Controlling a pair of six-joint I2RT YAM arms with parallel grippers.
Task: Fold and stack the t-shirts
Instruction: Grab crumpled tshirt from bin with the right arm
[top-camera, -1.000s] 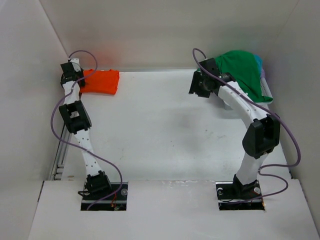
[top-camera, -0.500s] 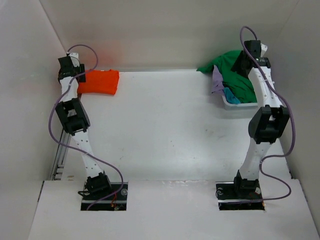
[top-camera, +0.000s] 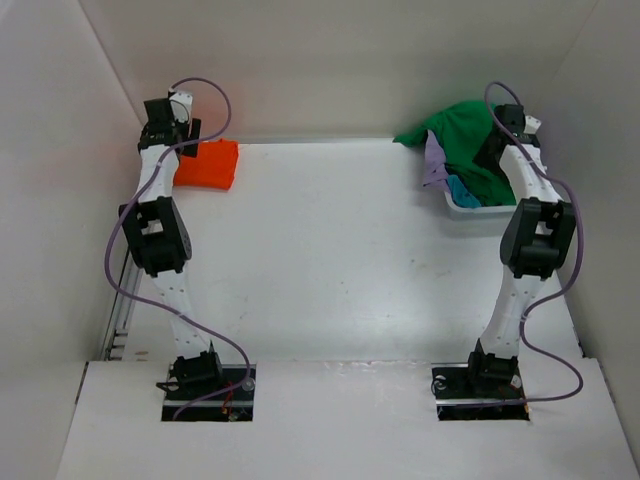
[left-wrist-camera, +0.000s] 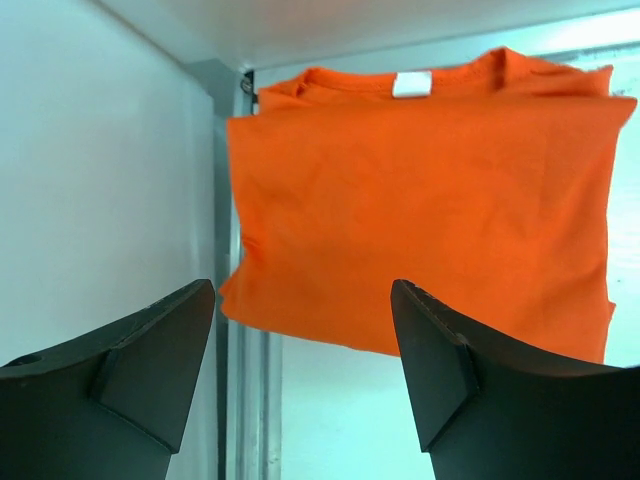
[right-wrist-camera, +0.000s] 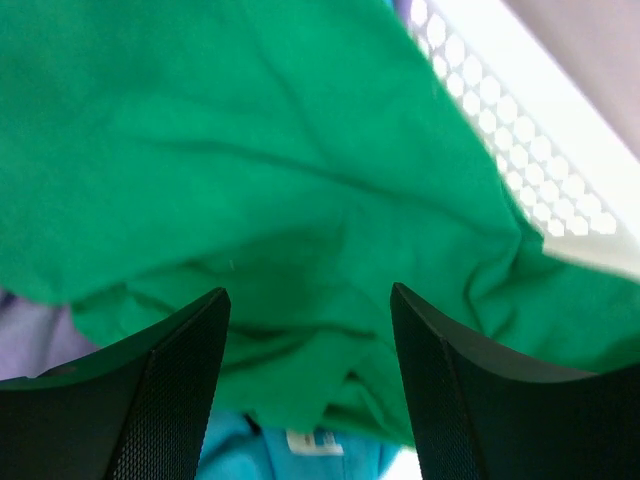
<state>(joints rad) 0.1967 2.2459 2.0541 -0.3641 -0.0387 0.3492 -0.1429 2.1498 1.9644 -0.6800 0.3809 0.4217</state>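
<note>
Next, I close my right gripper on the green t-shirt's loose end (top-camera: 505, 193) (right-wrist-camera: 606, 312), which is draped over the white basket's near corner away from the lavender t-shirt.
A folded bright orange t-shirt (top-camera: 208, 165) lies at the table's far left corner; the left wrist view shows the orange t-shirt (left-wrist-camera: 420, 190) flat, collar tag away from me. My left gripper (left-wrist-camera: 303, 300) hangs open above its near edge, nothing between the fingers. At the far right a crumpled dark green t-shirt (top-camera: 460, 140) tops a heap, with a lavender t-shirt (top-camera: 433, 165) and a teal t-shirt (top-camera: 458, 189) under it. My right gripper (right-wrist-camera: 310, 300) is open just above the green t-shirt (right-wrist-camera: 250, 170), with the teal t-shirt (right-wrist-camera: 260, 455) showing below.
The white lattice basket (top-camera: 478, 209) holds the heap at the far right; its rim (right-wrist-camera: 500, 120) shows in the right wrist view. White walls enclose the table on the left, back and right. A metal rail (left-wrist-camera: 245, 400) runs along the left table edge.
The left gripper opened and rose from the orange t-shirt's left side. The right arm swung from just left of the basket to above it, and the green t-shirt now lies on the heap.
</note>
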